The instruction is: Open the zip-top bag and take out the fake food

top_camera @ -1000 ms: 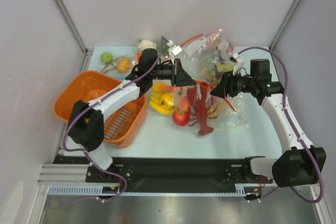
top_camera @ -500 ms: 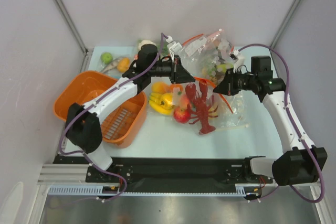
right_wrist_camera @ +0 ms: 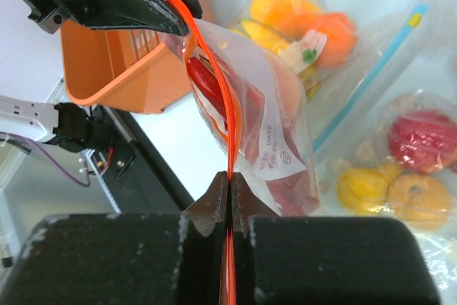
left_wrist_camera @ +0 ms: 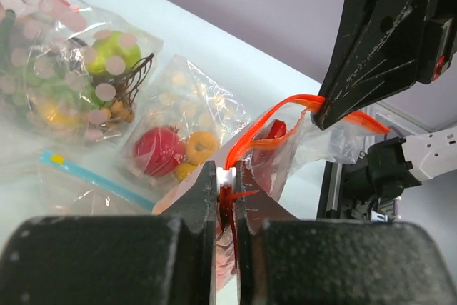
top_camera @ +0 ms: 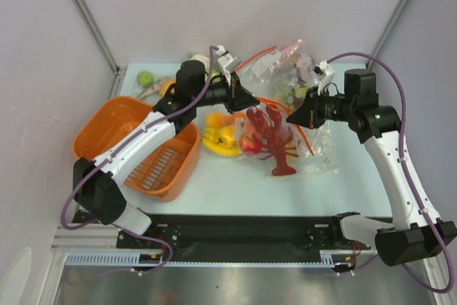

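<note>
The white slider is covered by my left gripper's fingers, so they should grip the bag's zip (left_wrist_camera: pixel 226 201) just past it, to leave the slider free for my right gripper.
The zip-top bag (top_camera: pixel 315 153) lies mid-table, its orange-red zip strip (top_camera: pixel 275 103) lifted and stretched between both grippers. My left gripper (top_camera: pixel 250 101) is shut on the white slider (left_wrist_camera: pixel 227 174) at the strip's left end. My right gripper (top_camera: pixel 294 121) is shut on the strip's other end (right_wrist_camera: pixel 230 155). Inside the clear plastic (right_wrist_camera: pixel 285 141) show the fake food: a dark-red lobster (top_camera: pixel 275 141) and a red apple (top_camera: pixel 248 146). In the left wrist view the strip (left_wrist_camera: pixel 275 113) arcs up toward the right gripper's finger (left_wrist_camera: pixel 378 33).
An orange basket (top_camera: pixel 118 130) stands at the left under my left arm. Yellow peppers in a bag (top_camera: pixel 220 138) lie beside the lobster. More dotted bags of fruit (top_camera: pixel 285 69) crowd the back. A green apple (top_camera: pixel 145 78) and an orange fruit (top_camera: pixel 167 88) sit back left.
My right gripper has closed on the zip strip. Both arms have risen, pulling the bag's mouth up and taut, and the lobster has shifted slightly back and right.
</note>
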`<state>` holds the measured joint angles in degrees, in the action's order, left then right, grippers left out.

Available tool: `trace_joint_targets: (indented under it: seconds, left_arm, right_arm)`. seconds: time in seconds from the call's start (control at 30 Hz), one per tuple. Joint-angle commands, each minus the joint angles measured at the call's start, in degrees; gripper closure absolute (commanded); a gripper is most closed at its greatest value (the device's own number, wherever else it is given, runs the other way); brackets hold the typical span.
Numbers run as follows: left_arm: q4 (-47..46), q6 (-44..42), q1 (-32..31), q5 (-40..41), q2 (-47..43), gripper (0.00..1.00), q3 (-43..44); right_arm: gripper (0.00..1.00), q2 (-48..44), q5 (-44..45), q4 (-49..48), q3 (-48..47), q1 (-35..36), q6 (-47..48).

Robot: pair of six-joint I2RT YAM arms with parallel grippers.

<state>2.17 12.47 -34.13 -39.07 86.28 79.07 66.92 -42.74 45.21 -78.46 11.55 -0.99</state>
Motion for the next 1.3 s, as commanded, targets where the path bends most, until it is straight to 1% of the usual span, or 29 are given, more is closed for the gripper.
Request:
trace_joint_targets:
  seconds: [0.0, 0.03, 0.07, 0.1, 0.17, 0.2, 0.33, 0.5, 0.73, 0.8, 0.83, 0.87, 0.93, 0.97, 1.07, 1.17, 1.27]
  left_arm:
    - [-0.68, -1.4, -0.59, 1.98, -0.67, 0.89, -1.01]
    - [-1.64, -0.87, -0.59, 1.72, -0.85, 0.86, -1.63]
    - [-3.82, -0.08, -0.59, 1.63, -1.11, 0.69, -2.24]
    - [-4.54, 0.36, -0.59, 1.37, -1.46, 0.59, -2.86]
    - [-5.86, 1.32, -0.59, 0.49, -1.73, 0.46, -4.36]
    - [-6.3, 1.76, -0.59, 0.22, -1.82, 0.43, -5.32]
    - [-9.28, 3.26, -0.59, -1.8, -2.17, 0.37, -8.39]
    - [-13.59, 5.98, -0.59, -3.47, -1.91, 0.36, -11.82]
    - [-20.19, 9.76, -0.59, -5.67, -1.03, 0.37, -13.76]
    - [-21.68, 10.73, -0.59, -6.02, -0.5, 0.38, -13.94]
    - [-21.86, 10.82, -0.59, -6.19, -0.33, 0.41, -13.85]
    - [-21.95, 11.08, -0.59, -6.37, -0.15, 0.57, -13.85]
    - [-22.13, 11.26, -0.59, -7.07, 0.2, 0.69, -13.77]
    - [-22.04, 11.17, -0.59, -7.25, 0.12, 0.78, -13.76]
    - [-20.55, 10.21, -0.59, -7.78, 0.03, 0.89, -13.59]
    - [-19.32, 9.33, -0.67, -8.3, -0.15, 0.97, -13.15]
    - [-18.35, 9.15, -0.59, -8.74, -0.06, 0.96, -12.45]
  right_arm:
    - [1.0, 1.11, -3.74, 0.68, -1.53, -0.13, -0.32]
    - [1.0, 0.68, -4.36, -0.55, -0.65, -0.13, -1.02]
    - [1.0, -0.02, -5.24, -2.65, 0.31, -0.3, -2.16]
    - [1.0, -0.03, -5.86, -3.28, 1.89, -0.56, -2.6]
    - [1.0, 0.49, -8.74, -3.9, 2.6, -1.62, -3.4]
    - [1.0, 0.5, -9.55, -3.9, 2.61, -1.88, -3.92]
    - [1.0, -0.2, -12.44, -4.17, 2.87, -3.11, -4.54]
    - [1.0, -1.08, -15.79, -6.53, 5.15, -5.48, -7.26]
    - [1.0, -1.61, -17.64, -7.51, 6.74, -5.57, -8.76]
    - [1.0, -1.79, -17.9, -7.33, 6.91, -5.75, -8.76]
    - [1.0, -1.96, -17.9, -6.98, 6.91, -5.66, -8.76]
    - [1.0, -2.05, -17.82, -6.98, 7.09, -5.75, -8.67]
    - [1.0, -2.23, -17.55, -6.63, 7.26, -5.93, -8.59]
    - [1.0, -2.23, -17.46, -6.63, 7.44, -6.01, -8.41]
    - [1.0, -2.58, -16.85, -6.37, 8.23, -6.28, -8.23]
    - [1.0, -2.67, -16.24, -5.31, 8.85, -6.37, -7.36]
    - [1.0, -2.49, -15.09, -2.51, 8.58, -6.45, -5.16]
